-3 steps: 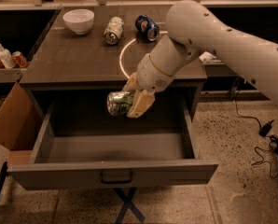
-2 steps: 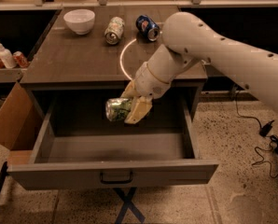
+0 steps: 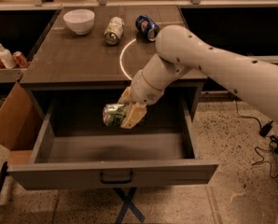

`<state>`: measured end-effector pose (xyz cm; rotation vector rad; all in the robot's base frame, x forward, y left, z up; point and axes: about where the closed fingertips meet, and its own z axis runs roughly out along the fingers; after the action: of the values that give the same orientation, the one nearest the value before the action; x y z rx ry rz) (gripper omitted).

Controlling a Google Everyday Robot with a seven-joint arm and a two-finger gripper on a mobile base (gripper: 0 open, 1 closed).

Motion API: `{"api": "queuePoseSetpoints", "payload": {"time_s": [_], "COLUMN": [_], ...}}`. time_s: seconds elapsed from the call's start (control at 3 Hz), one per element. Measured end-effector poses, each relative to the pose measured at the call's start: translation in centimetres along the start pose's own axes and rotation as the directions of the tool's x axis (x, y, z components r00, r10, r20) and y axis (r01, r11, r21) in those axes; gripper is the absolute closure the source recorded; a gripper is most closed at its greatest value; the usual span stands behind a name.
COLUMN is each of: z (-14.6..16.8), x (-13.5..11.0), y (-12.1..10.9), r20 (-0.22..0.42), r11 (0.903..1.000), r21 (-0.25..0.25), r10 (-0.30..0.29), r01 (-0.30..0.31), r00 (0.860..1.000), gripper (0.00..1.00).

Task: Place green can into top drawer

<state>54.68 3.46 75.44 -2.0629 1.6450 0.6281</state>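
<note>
I should use my gripper to set the green can, now held over the open top drawer, down on the middle of the drawer's bottom (image 3: 114, 129), directly behind the dark handle.
The green can (image 3: 112, 115) is shiny green and silver and lies sideways in my gripper (image 3: 128, 110), which is shut on it. I hold it in the air over the inside of the open top drawer (image 3: 115, 148), near the drawer's back half and a little left of centre. The drawer is pulled fully out, with its dark bar handle (image 3: 116, 177) on the front panel. My white arm reaches down from the right across the table's front edge.
On the tabletop (image 3: 83, 55) stand a white bowl (image 3: 79, 20), a pale white-green can (image 3: 114, 30) lying down and a blue can (image 3: 147, 27). A cardboard box (image 3: 10, 120) stands left of the drawer. A white bottle and red cans (image 3: 3, 55) sit on a left shelf. Cables (image 3: 265, 139) lie on the floor right.
My gripper has moved down and slightly left with the green can, lowering it further into the open drawer. The drawer and tabletop things have not moved.
</note>
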Motion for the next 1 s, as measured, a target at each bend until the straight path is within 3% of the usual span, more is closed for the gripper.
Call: {"api": "queuePoseSetpoints", "payload": {"time_s": [0.67,1.0], "z": [2.9,4.7], "x": [0.6,1.4], "y": [-1.5,-1.9], "r20": [0.017,0.023], "r11": [0.9996,0.9961], "r21": [0.005,-0.001], "r10": [0.028,0.088], "r01": [-0.028,-0.088], "r00": [0.999,0.996], "gripper": [1.00,1.00]}}
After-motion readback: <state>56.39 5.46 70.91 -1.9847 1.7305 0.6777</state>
